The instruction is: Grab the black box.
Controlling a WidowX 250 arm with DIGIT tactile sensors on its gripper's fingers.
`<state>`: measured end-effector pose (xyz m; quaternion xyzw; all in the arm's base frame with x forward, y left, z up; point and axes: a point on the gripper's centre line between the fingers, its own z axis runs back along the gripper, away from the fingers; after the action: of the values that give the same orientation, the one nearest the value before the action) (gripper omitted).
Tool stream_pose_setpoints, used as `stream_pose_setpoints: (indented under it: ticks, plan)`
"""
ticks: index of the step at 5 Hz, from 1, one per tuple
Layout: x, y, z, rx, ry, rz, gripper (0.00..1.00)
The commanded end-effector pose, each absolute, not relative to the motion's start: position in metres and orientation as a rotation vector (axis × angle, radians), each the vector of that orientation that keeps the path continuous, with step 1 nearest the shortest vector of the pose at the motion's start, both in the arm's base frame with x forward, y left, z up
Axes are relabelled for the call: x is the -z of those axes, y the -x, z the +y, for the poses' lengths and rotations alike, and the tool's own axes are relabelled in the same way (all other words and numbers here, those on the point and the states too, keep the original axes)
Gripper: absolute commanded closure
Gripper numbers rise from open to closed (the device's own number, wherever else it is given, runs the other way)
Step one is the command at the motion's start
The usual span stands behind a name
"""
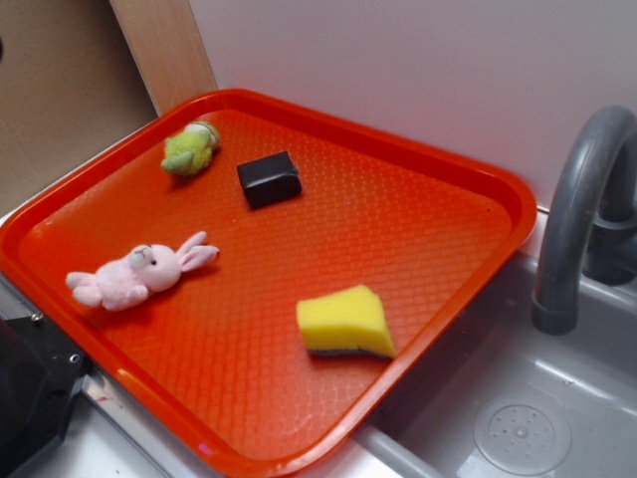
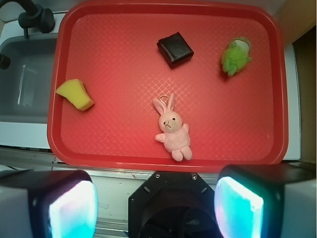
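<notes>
My gripper is going to close across the middle of the black box (image 1: pixel 269 178) (image 2: pixel 175 50), with one finger on its side toward the yellow sponge and the other opposite.
The black box (image 1: pixel 269 179) is a small matte black block lying on the red tray (image 1: pixel 428 214), toward its far side. In the wrist view the black box (image 2: pixel 175 49) lies near the top middle of the tray (image 2: pixel 119 64). My gripper (image 2: pixel 156 208) is open and empty, its two fingers wide apart at the bottom of the wrist view, over the counter just off the tray's near edge and well away from the box. In the exterior view only the black robot base shows at the lower left; the jaws are out of view there.
On the tray lie a green plush toy (image 1: pixel 190 148), a pink plush rabbit (image 1: pixel 137 275) and a yellow sponge (image 1: pixel 344 321). A grey sink (image 1: pixel 518 418) with a grey faucet (image 1: pixel 577 209) is to the right. A white wall stands behind.
</notes>
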<state>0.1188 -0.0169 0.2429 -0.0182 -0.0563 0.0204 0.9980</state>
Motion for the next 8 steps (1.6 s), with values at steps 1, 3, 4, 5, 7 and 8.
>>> stream_pose_setpoints:
  ticks: [1, 3, 4, 5, 7, 8]
  plan:
    - [-0.243, -0.119, -0.017, -0.041, 0.037, -0.113, 0.0]
    - [-0.182, -0.224, 0.014, 0.385, -0.037, -0.062, 0.0]
    - [-0.161, -0.274, 0.026, 0.367, 0.01, -0.143, 0.0]
    - [-0.142, -0.292, 0.019, 0.413, -0.037, -0.114, 0.0]
    - [-0.099, -0.28, 0.016, 0.458, 0.021, -0.135, 0.0]
    - [-0.08, -0.257, 0.003, 0.466, 0.051, -0.082, 0.0]
